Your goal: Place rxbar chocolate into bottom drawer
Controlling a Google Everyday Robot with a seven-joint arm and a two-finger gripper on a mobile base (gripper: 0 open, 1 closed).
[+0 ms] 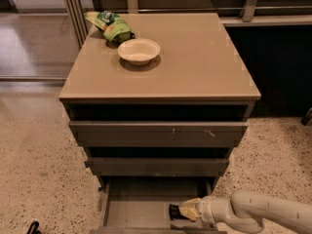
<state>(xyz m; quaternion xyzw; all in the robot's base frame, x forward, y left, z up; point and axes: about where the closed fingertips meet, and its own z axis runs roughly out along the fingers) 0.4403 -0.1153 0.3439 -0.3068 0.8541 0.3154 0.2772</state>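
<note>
Next, my gripper releases the rxbar chocolate on the bottom drawer's grey bottom (181, 208), toward the side closest to the white arm.
The bottom drawer (131, 209) of the grey-brown cabinet stands pulled open at the bottom of the camera view, showing its flat grey floor. My gripper (183, 211) reaches in from the lower right on a white arm and sits low over the drawer's right half. A small black piece, which looks like the rxbar chocolate (174, 211), shows at its tip, just above the drawer floor.
On the cabinet top (195, 57) sit a cream bowl (139, 50) and a green chip bag (110, 27) at the back left. Two upper drawers (158, 132) stick out slightly. Speckled floor lies around; a dark panel stands to the right.
</note>
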